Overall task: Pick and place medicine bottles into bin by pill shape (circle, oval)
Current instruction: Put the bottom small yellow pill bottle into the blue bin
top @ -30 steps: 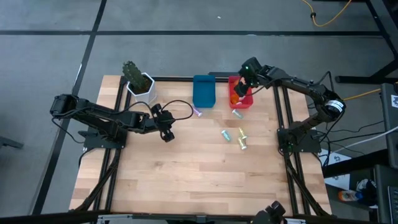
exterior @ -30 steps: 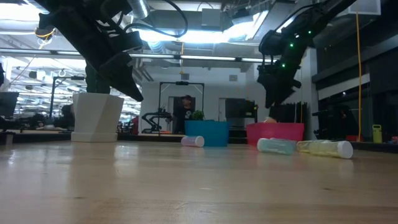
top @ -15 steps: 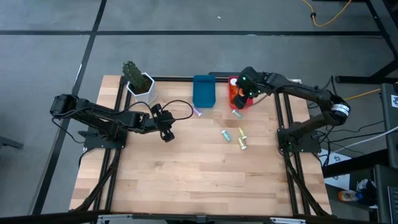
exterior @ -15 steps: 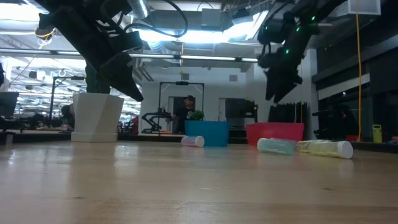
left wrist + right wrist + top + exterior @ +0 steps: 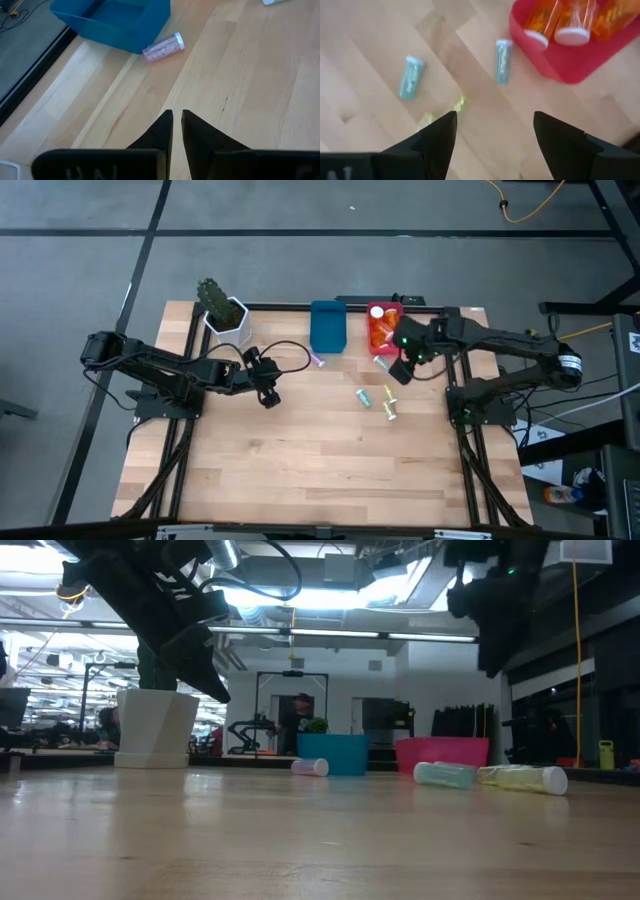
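Observation:
Next, I move my right gripper to the yellowish vial farthest from the red bin and close it on that vial's body (image 5: 389, 410) (image 5: 426, 120).
The red bin (image 5: 386, 330) at the table's far side holds several orange bottles with white caps (image 5: 570, 22). The blue bin (image 5: 328, 327) stands to its left. A purple vial (image 5: 163, 47) lies on its side by the blue bin's near corner. A teal vial (image 5: 503, 61) lies close to the red bin. Another teal vial (image 5: 411, 76) and two yellowish vials (image 5: 389, 404) lie nearer the table's middle. My right gripper (image 5: 495, 132) is open and empty, raised above the table just near of the red bin (image 5: 400, 370). My left gripper (image 5: 177, 120) is slightly open and empty, left of the vials (image 5: 268, 395).
A white plant pot (image 5: 228, 317) stands at the far left of the table. Bare wood spreads across the table's near half (image 5: 300, 470). In the low view the teal vial (image 5: 443, 774) and a yellowish vial (image 5: 522, 778) lie in front of the red bin (image 5: 442, 752).
My right gripper has risen from just above the red bin and moved toward the table's near edge, away from the bin. It now hangs over the vials on the table.

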Robot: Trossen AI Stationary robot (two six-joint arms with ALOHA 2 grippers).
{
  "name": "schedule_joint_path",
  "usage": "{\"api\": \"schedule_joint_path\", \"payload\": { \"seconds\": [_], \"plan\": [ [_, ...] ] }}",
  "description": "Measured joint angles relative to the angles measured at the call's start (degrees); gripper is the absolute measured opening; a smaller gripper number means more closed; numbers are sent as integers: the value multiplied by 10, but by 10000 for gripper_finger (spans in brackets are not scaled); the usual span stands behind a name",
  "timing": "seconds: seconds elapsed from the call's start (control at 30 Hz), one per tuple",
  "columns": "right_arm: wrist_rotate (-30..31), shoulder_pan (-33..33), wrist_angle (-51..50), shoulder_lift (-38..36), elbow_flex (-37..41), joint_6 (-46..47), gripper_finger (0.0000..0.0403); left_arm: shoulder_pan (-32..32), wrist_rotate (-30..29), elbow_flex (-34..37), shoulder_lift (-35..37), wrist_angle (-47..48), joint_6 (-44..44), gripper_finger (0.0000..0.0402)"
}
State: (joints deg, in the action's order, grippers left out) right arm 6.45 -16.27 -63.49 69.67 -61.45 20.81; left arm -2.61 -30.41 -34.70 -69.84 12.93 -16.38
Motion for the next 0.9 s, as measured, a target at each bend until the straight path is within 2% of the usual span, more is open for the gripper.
{"api": "schedule_joint_path", "payload": {
  "seconds": [0.2, 0.43, 0.67, 0.9],
  "plan": [
    [30, 78, -34, -8, 16, 60, 264, 0, 0, 0, 0, 0, 0, 35],
    [27, 155, -4, -36, 151, 136, 264, 0, 0, 0, 0, 1, -1, 35],
    [-23, 208, 130, -51, 292, 216, 264, 0, 0, 0, 0, 1, -13, 35],
    [-25, 243, 292, -52, 353, 261, 264, 0, 0, 0, 0, -1, -13, 35]
  ]
}}
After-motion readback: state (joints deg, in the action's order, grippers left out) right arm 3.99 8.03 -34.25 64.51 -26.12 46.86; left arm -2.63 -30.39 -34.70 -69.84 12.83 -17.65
